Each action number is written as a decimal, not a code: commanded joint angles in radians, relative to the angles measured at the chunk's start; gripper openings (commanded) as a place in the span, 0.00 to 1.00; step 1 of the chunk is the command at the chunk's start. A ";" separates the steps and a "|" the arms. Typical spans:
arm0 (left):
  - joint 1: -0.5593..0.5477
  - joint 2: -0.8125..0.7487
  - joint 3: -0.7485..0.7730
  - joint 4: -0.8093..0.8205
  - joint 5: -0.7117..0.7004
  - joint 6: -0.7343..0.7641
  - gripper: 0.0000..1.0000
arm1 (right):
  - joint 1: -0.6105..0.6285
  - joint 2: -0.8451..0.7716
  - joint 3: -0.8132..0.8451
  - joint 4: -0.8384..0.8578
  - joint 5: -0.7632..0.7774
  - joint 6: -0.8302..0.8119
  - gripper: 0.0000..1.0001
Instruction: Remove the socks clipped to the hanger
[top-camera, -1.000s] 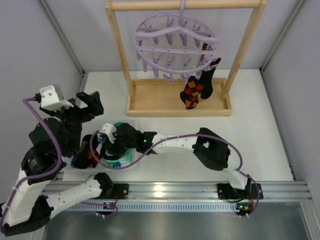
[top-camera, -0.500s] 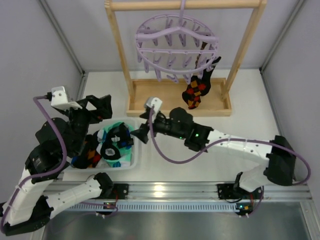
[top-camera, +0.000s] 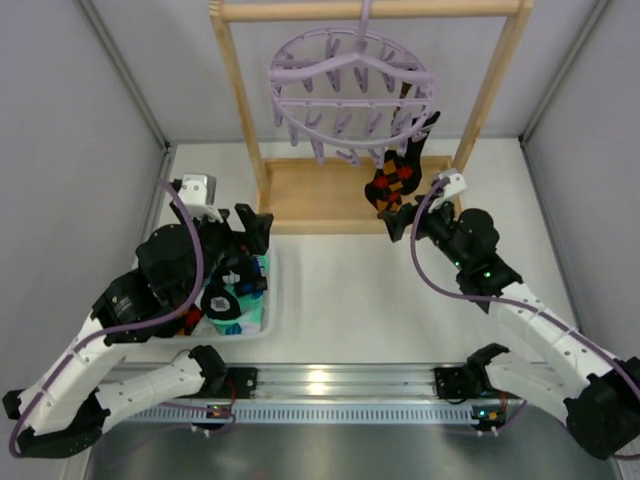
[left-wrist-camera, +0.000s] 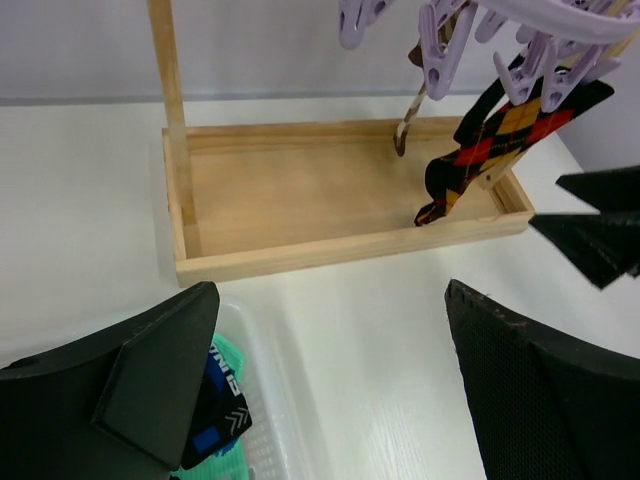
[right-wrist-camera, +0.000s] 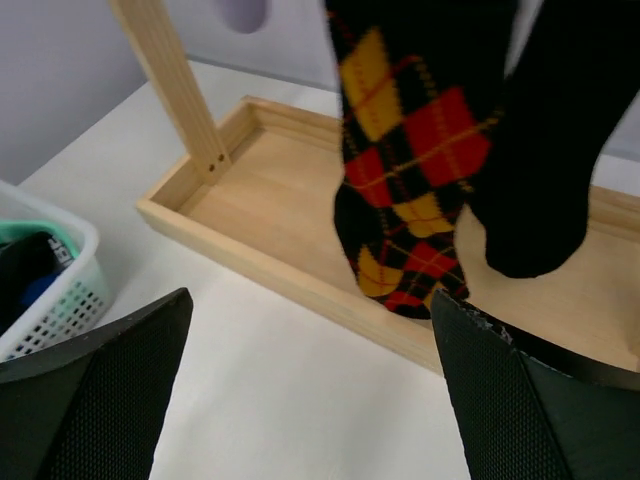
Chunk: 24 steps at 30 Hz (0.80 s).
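I should use my right gripper to grab the diamond sock around the middle of its red and yellow pattern (top-camera: 396, 181) (right-wrist-camera: 412, 180), below the pegs of the lilac hanger.
The lilac hanger (top-camera: 350, 88) hangs from the wooden rail. Three socks stay clipped at its right side: a black one with red/yellow diamonds (top-camera: 390, 185), a plain black one (top-camera: 417, 150) and a brown-striped one. My right gripper (top-camera: 400, 215) is open and empty just in front of and below the diamond sock (right-wrist-camera: 410, 170); the black sock (right-wrist-camera: 545, 150) hangs to its right. My left gripper (top-camera: 256, 238) is open and empty over the right rim of the white basket (top-camera: 272, 300). From the left wrist, the diamond sock (left-wrist-camera: 490, 145) hangs under the pegs (left-wrist-camera: 530, 45). Loose socks (top-camera: 232, 295) lie in the basket.
The wooden rail frame's base tray (top-camera: 320, 195) lies under the hanger, with uprights (top-camera: 240, 90) at either end. The basket's mesh rim (right-wrist-camera: 70, 295) shows at the left of the right wrist view. Grey walls close in on the left and right.
My right arm has swung out of the basket and across to the right, up to the hanging diamond sock. My left arm has moved right, over the basket's far right rim.
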 joint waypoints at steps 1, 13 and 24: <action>-0.004 -0.034 -0.019 0.015 0.043 -0.003 0.98 | -0.166 0.012 -0.004 0.032 -0.156 0.043 0.98; -0.004 -0.114 -0.054 -0.014 0.107 0.059 0.98 | -0.432 0.411 0.170 0.271 -0.731 -0.121 0.93; -0.004 -0.108 -0.063 -0.059 0.123 0.110 0.98 | -0.449 0.595 0.305 0.378 -0.861 -0.182 0.88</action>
